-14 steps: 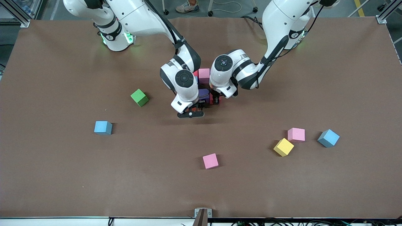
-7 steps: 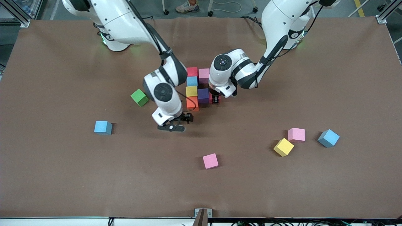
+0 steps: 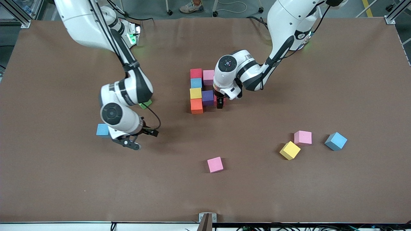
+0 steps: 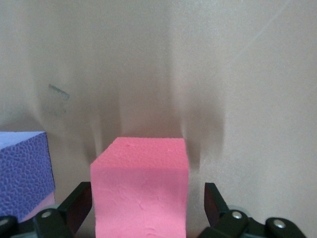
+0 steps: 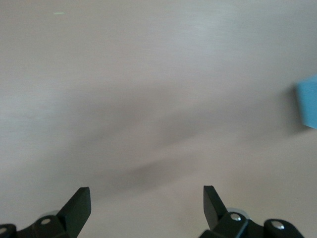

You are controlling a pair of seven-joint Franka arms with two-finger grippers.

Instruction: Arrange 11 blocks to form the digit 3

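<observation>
The green block, half hidden by its own arm, is next for my right gripper, which should go to it and close on the green block's sides [image 3: 146, 104].
The partly built digit 3 stands mid-table: red [image 3: 196, 73], pink [image 3: 208, 75], blue [image 3: 196, 83], yellow [image 3: 195, 93], purple [image 3: 208, 97] and orange [image 3: 196, 106] blocks touching. My left gripper [image 3: 220, 104] is down beside the purple block [image 4: 22, 171]. It is open [image 4: 148, 198] around a pinkish-red block [image 4: 141, 188] that rests on the table, with a gap at one finger. My right gripper [image 3: 138, 140] hangs open and empty [image 5: 147, 198] over bare table beside a loose blue block [image 3: 102, 130], which shows at the edge of the right wrist view [image 5: 308, 101].
Loose blocks lie around: green [image 3: 146, 104], half hidden by the right arm; pink [image 3: 214, 164] nearer the front camera; and yellow [image 3: 290, 150], pink [image 3: 303, 137] and blue [image 3: 336, 141] toward the left arm's end of the brown table [image 3: 257, 192].
My right arm has swung away from the figure toward its own end of the table, stopping beside the loose blue block. My left gripper has opened off the pinkish-red block.
</observation>
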